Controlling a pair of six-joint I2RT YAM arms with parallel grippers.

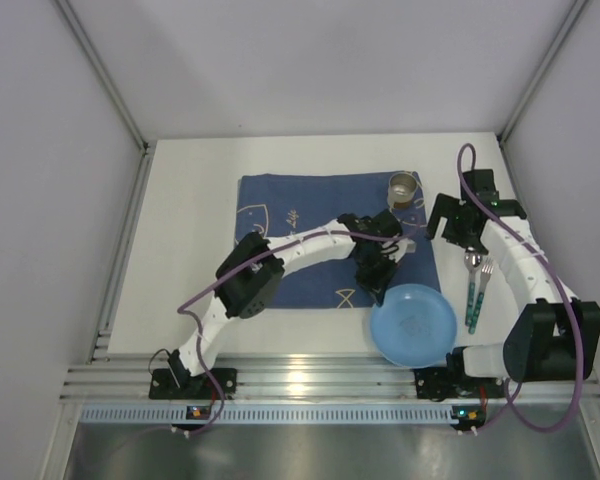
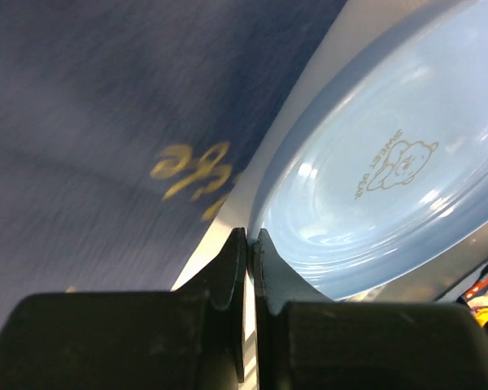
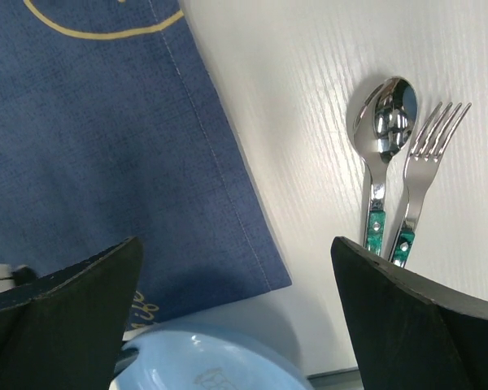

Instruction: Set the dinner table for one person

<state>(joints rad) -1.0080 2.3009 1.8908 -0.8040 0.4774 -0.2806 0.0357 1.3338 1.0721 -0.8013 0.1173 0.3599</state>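
Next, the robot's right gripper will go to the spoon and close on the spoon's green handle (image 1: 471, 287) (image 3: 375, 227), close to where the spoon's metal neck begins.
The light blue plate (image 1: 413, 325) with a bear print sits at the near right corner of the dark blue mat (image 1: 300, 230) on the white dinner table (image 1: 190, 200). My left gripper (image 1: 380, 285) is shut on the plate's left rim. In the left wrist view the fingertips (image 2: 237, 244) pinch the rim of the plate (image 2: 374, 179) next to the mat (image 2: 106, 97). My right gripper (image 1: 460, 235) hangs open above the mat's right edge, holding nothing. In the right wrist view it (image 3: 234, 241) frames the mat corner (image 3: 106, 146) and the plate (image 3: 203, 357).
A metal cup (image 1: 404, 187) stands at the mat's far right corner. A spoon (image 1: 471, 262) and a fork (image 1: 486, 270) with green handles lie side by side on the table right of the mat, also in the right wrist view as spoon (image 3: 382, 122) and fork (image 3: 427, 146). White walls enclose the table.
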